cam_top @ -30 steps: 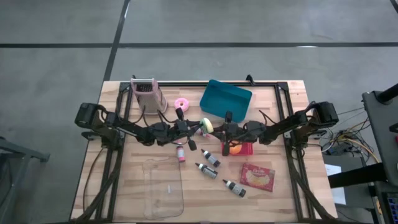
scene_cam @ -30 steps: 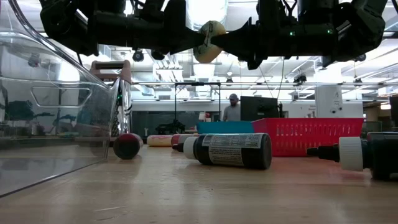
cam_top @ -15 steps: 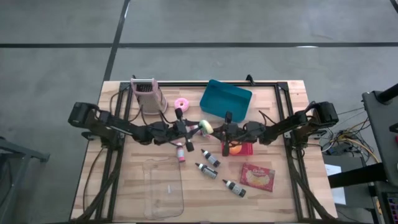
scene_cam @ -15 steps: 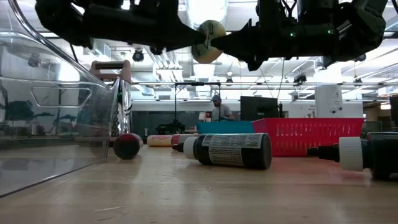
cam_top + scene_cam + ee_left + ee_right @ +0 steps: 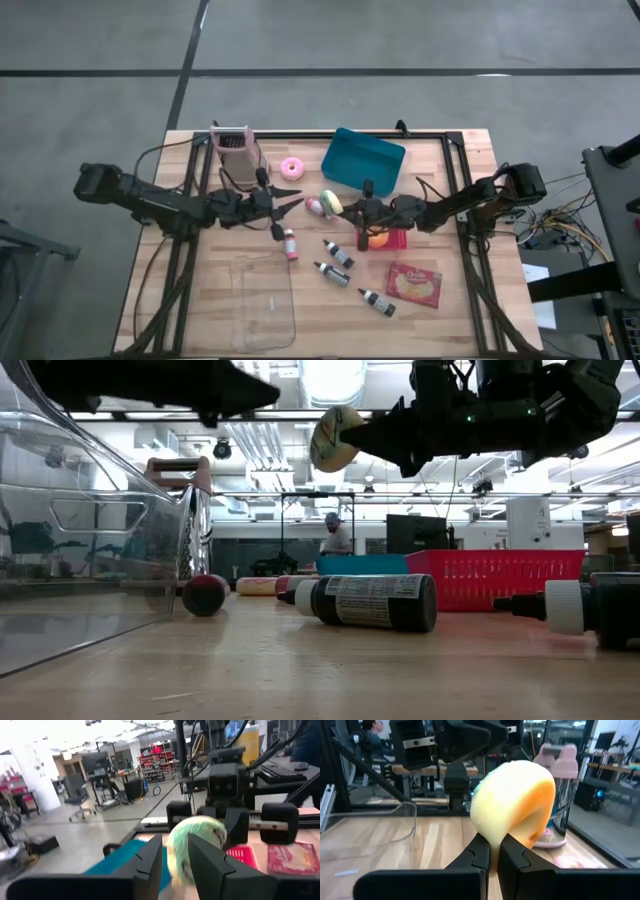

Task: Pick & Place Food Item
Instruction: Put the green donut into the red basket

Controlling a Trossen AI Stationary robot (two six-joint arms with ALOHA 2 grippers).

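Observation:
Next, I let go of the pale yellow-green food item, now in the air over the table's middle, with my right gripper on the orange piece in the red basket (image 5: pixel 375 233).
A round pale yellow-green food item with an orange side (image 5: pixel 329 203) hangs in the air over the table's middle, held by my right gripper (image 5: pixel 343 207), which reaches in from the right. It also shows in the right wrist view (image 5: pixel 515 800), the low view (image 5: pixel 334 438) and the left wrist view (image 5: pixel 195 845). My left gripper (image 5: pixel 292 200) is open and empty, a short way to the item's left, its fingers pointing at it (image 5: pixel 175 852). My right gripper pinches the food item between its two fingers (image 5: pixel 481 851) at a thin part of its edge (image 5: pixel 494 836). The fingers come level from the table's right side. The item stands out beyond the fingertips, lifted well clear of the table (image 5: pixel 334 438).
A teal bin (image 5: pixel 362 160), a pink doughnut (image 5: pixel 291 167) and a pink grater (image 5: pixel 237 150) stand at the back. A red basket (image 5: pixel 392 239), several dark bottles (image 5: pixel 338 254), a pink bottle (image 5: pixel 290 244), a cracker packet (image 5: pixel 414 284) and a clear container (image 5: pixel 263 300) lie nearer.
My left gripper has let go of the food item and drawn back toward the table's left edge, fingers open. The item stays in my right gripper, in about the same place above the table.

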